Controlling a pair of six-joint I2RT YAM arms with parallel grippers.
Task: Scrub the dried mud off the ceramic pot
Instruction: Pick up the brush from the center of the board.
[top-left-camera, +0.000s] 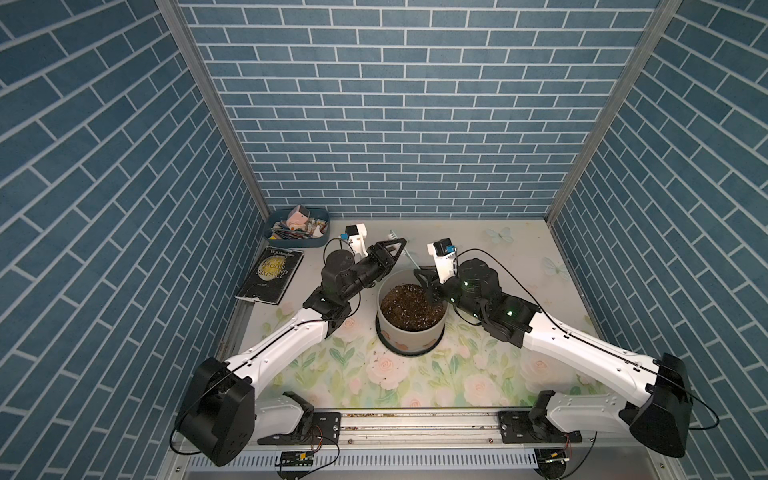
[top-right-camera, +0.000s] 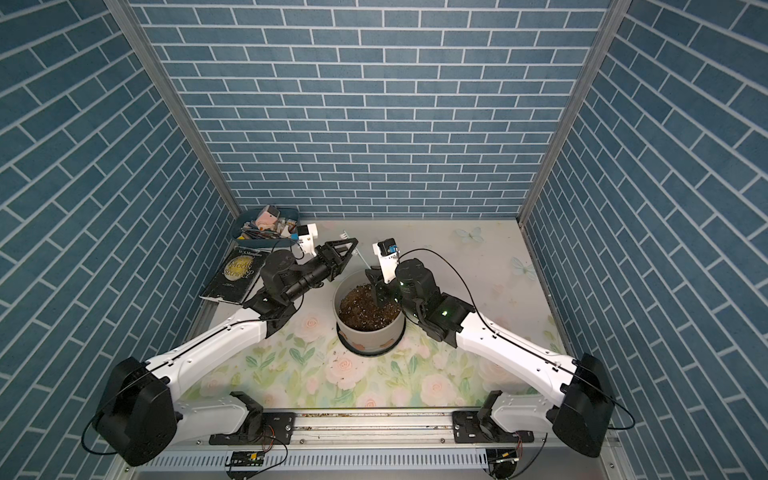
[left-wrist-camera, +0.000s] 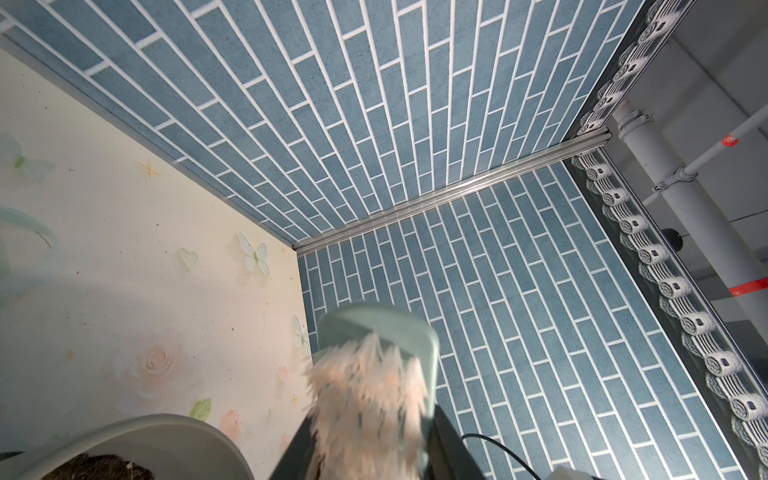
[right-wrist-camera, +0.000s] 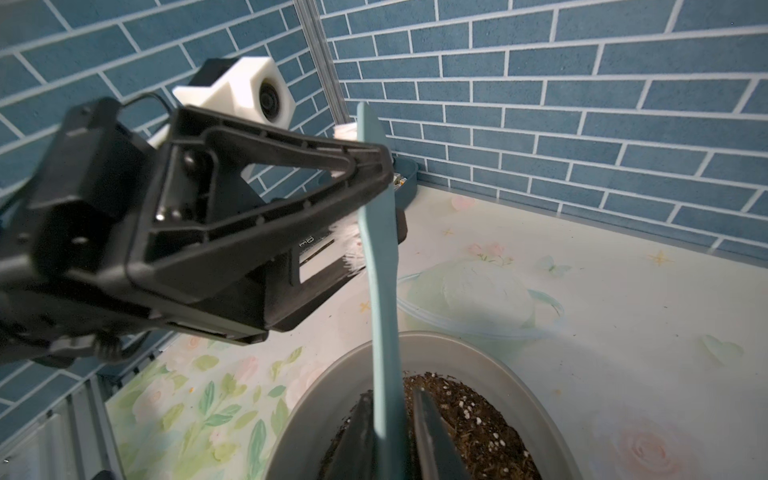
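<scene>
My left gripper covers the bristled head of the brush. Next, my right gripper takes a new grip on the brush's handle (top-left-camera: 412, 259) and takes over the brush before my left gripper steadies the pot.
The pale grey ceramic pot (top-left-camera: 409, 332) (top-right-camera: 370, 332), filled with dark speckled soil (top-left-camera: 411, 305), stands on a black saucer mid-table. Tan blotches of dried mud (top-left-camera: 402, 345) (top-right-camera: 360, 346) show low on its near wall. A teal brush (top-left-camera: 411, 262) (right-wrist-camera: 380, 291) with white bristles hangs over the pot's far rim (right-wrist-camera: 332, 386), held at both ends. My left gripper (top-left-camera: 400, 244) (top-right-camera: 351, 245) (right-wrist-camera: 386, 195) is shut on its bristled head (left-wrist-camera: 374, 395). My right gripper (top-left-camera: 424, 276) (top-right-camera: 374, 276) (right-wrist-camera: 392, 399), above the soil, is shut on the handle.
A blue tray (top-left-camera: 297, 232) of small items sits in the back left corner. A black book (top-left-camera: 270, 276) lies in front of it. Blue brick walls enclose the table on three sides. Crumbs of soil dot the metal rail along the table's front edge.
</scene>
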